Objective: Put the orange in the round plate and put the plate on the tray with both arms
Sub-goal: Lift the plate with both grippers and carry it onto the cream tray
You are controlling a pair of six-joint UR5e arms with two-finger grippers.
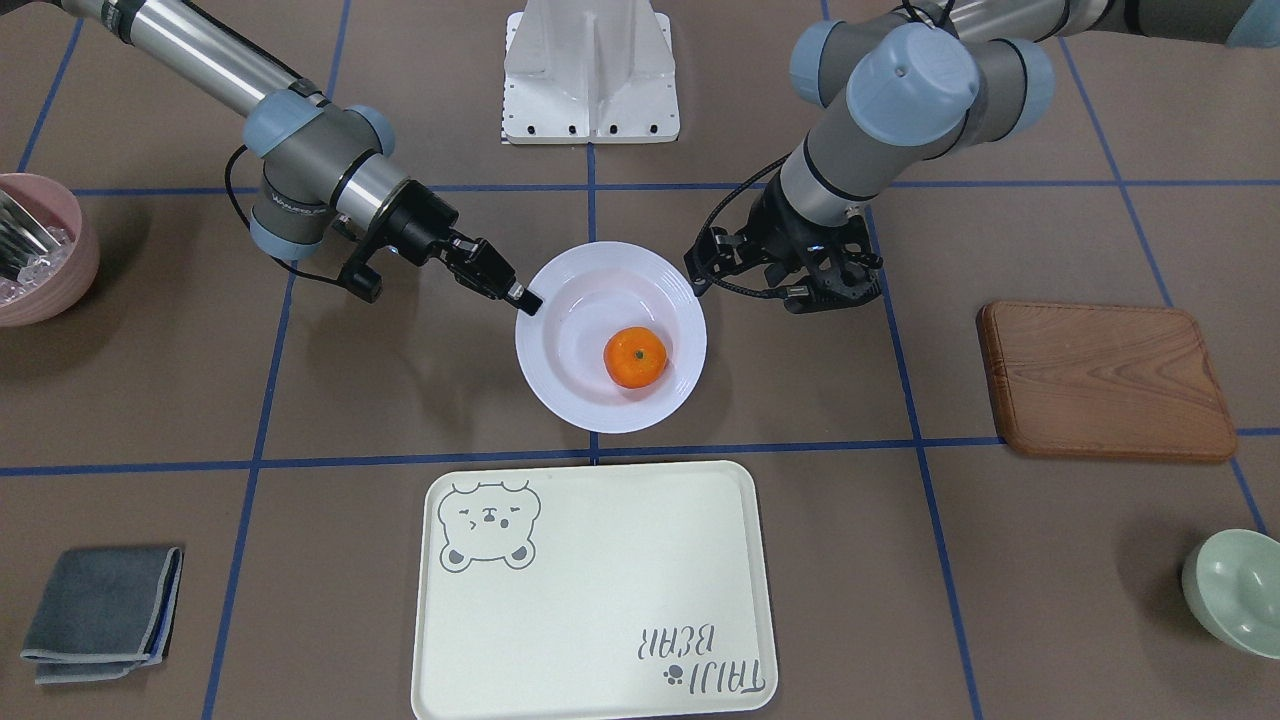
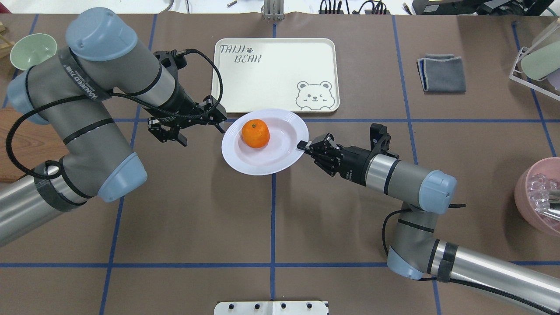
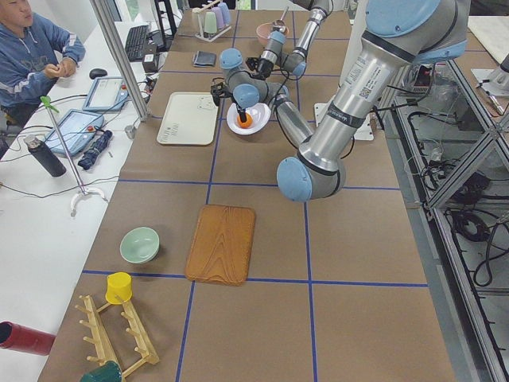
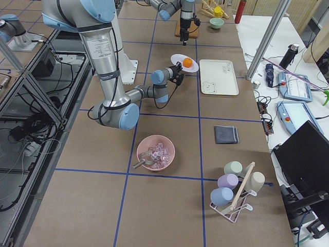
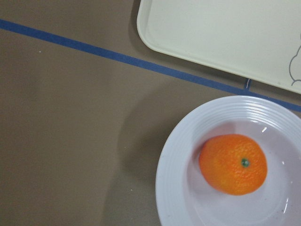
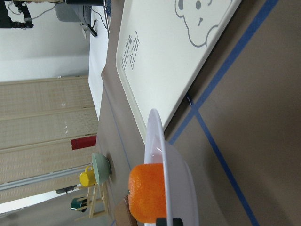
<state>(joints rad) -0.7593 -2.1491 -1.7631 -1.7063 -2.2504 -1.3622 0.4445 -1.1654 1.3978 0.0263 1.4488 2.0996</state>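
Note:
The robot's right gripper should set the white round plate down on the tray (image 1: pixel 603 583) (image 6: pixel 159 44) between the bear drawing and the lettering.
The orange (image 2: pixel 255 133) lies in the sunken centre of the white round plate (image 2: pixel 280 153), just in front of the tray (image 2: pixel 275 74), which holds nothing. My right gripper (image 2: pixel 302 145) is shut on the plate's rim on the robot's right side, and its fingertip (image 1: pixel 527 298) pinches the edge. The left gripper (image 2: pixel 188 127) hangs open beside the plate's opposite rim, pointing down, one finger (image 1: pixel 702 268) close to the edge and holding nothing. The left wrist view shows the orange (image 5: pixel 233 164) and the plate (image 5: pixel 174 179) from above. The plate is lifted off the table.
A brown wooden board (image 1: pixel 1105 380) and a pale green bowl (image 1: pixel 1235 590) lie on the robot's left. A pink bowl (image 2: pixel 540 197) with clear pieces and a folded grey cloth (image 2: pixel 442 73) are on its right. A person (image 3: pixel 32 56) sits beyond the table's side opposite the robot.

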